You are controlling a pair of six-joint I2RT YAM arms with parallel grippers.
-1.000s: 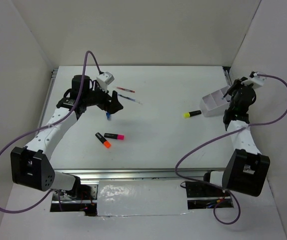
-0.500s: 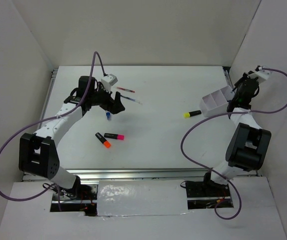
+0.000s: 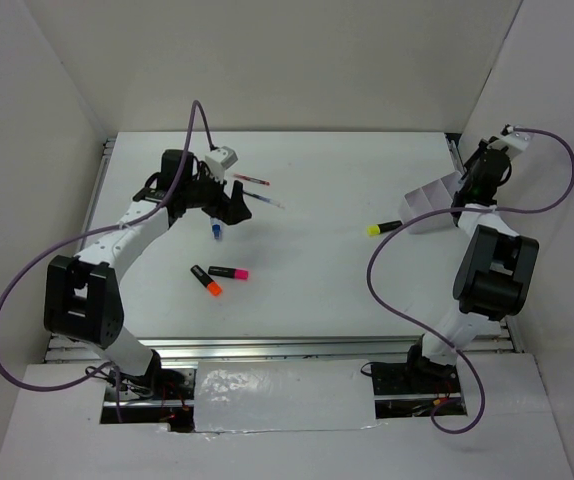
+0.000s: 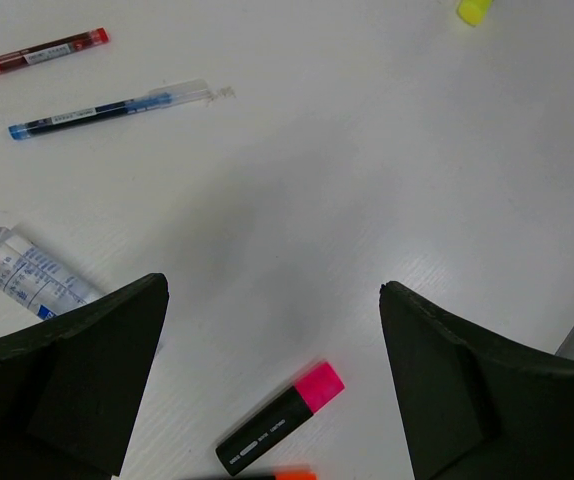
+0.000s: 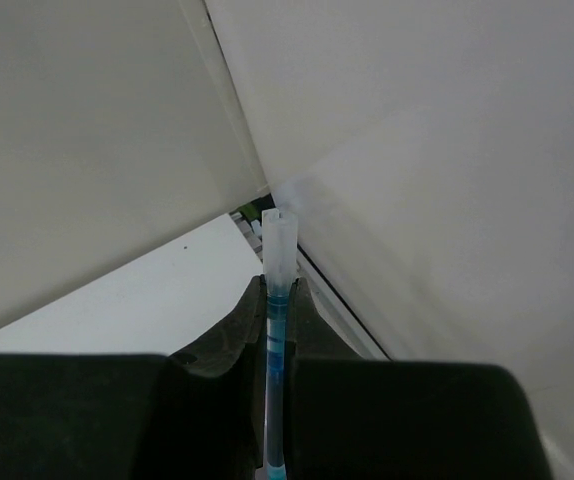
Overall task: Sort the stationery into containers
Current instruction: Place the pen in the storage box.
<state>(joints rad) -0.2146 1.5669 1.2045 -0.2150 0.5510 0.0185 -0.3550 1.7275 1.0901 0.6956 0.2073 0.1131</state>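
Observation:
Next, the left gripper moves to the white label [image 3: 256, 196] [image 4: 85, 114] on the thin blue pen that lies beside the red pen, and closes there.
My left gripper [image 3: 229, 207] is open and empty, hovering over the table's left part [image 4: 272, 300]. Between and below its fingers lies the pink-ended highlighter [image 4: 282, 418] [image 3: 229, 272], with the orange-ended one [image 3: 208, 281] beside it. A clear blue-capped marker [image 4: 27, 270] [image 3: 215, 231] lies by the left finger. A thin blue pen [image 4: 107, 108] and a red pen [image 4: 37, 54] lie farther back. A yellow-ended highlighter [image 3: 383, 228] lies near the white box [image 3: 427, 205]. My right gripper [image 5: 278, 285] [image 3: 479, 172] is shut on a thin blue pen with a clear cap [image 5: 278, 300], raised beside the box and pointing at the back right corner.
White walls enclose the table on three sides; the right wall and the back right corner [image 5: 267, 190] are close to my right gripper. A metal rail [image 3: 95, 190] runs along the left edge. Purple cables loop from both arms.
My right gripper has lowered and swung toward the back right corner, still holding the pen. My left gripper has lowered slightly, staying open.

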